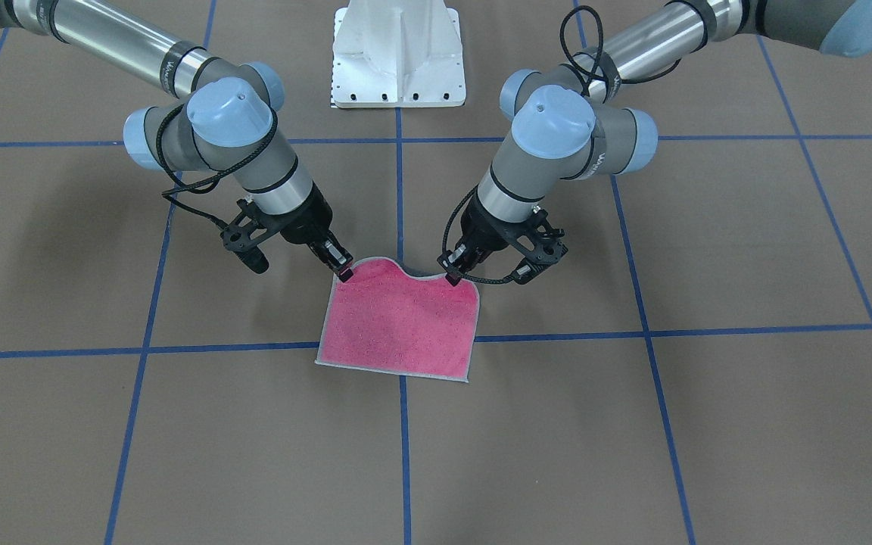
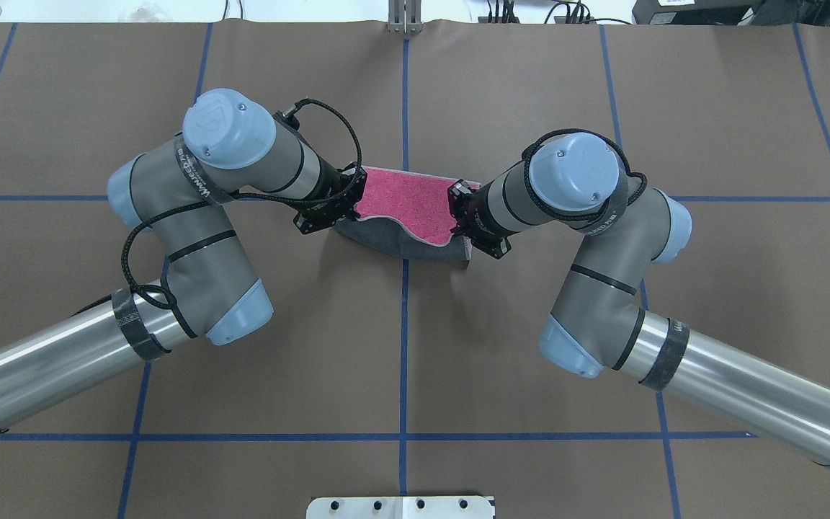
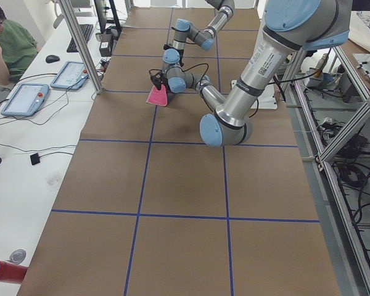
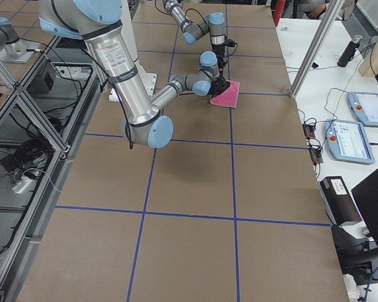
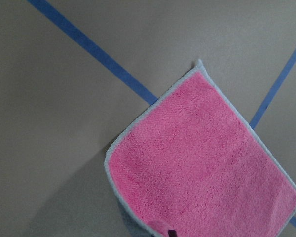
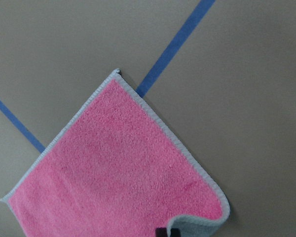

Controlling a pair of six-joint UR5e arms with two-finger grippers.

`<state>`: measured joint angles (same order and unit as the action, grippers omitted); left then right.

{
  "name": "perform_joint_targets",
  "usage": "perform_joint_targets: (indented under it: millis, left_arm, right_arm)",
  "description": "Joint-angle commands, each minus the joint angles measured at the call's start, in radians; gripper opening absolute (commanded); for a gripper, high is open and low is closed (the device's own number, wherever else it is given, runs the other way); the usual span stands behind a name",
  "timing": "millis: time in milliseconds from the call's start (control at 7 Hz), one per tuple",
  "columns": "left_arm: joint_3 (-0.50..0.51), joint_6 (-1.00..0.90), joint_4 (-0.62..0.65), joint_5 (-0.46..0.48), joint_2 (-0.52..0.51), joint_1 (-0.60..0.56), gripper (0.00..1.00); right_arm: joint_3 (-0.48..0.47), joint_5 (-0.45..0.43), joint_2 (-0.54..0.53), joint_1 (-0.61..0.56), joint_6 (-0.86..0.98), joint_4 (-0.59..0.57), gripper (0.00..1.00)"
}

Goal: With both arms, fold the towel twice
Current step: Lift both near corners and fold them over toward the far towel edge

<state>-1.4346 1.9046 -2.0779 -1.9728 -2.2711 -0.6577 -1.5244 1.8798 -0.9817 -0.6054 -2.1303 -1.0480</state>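
My left gripper is holding the towel's raised corner. It will release that corner on top of the matching corner of the towel's far edge [image 1: 469, 378] [image 5: 199, 65].
The towel [image 1: 402, 322] is pink face up, with a light grey border. Its far edge rests on the brown table, and its edge near the robot is lifted off it. The overhead view shows the dark grey underside [image 2: 393, 244] below the raised edge. My left gripper [image 1: 451, 278] is shut on one raised corner and my right gripper [image 1: 344, 272] is shut on the other. The raised edge sags between them. The left wrist view [image 5: 202, 168] and the right wrist view [image 6: 118, 163] both show the pink face sloping down to the table.
The white pedestal [image 1: 398, 53] stands at the robot's side of the table. Blue tape lines [image 1: 402, 189] cross the brown table cover. A side table with tablets [image 3: 24, 98] and a seated person [image 3: 6, 43] lies beyond the table's far edge.
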Motion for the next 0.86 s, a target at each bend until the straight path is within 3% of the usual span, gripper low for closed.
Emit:
perform_joint_targets:
  millis: [0,429,714]
  left_arm:
    - [0.095,-0.001,-0.091,0.000,-0.021,-0.020,0.00]
    - [0.112,-0.001,-0.091,0.000,-0.053,-0.051,0.00]
    - [0.184,-0.002,-0.100,0.000,-0.103,-0.060,0.00]
  right_arm:
    - [0.018,-0.005,0.003,-0.023,0.000,0.000,0.00]
    - [0.050,-0.005,0.005,-0.050,0.001,0.000,0.00]
    - [0.078,-0.010,0.032,-0.062,0.003,0.002,0.00]
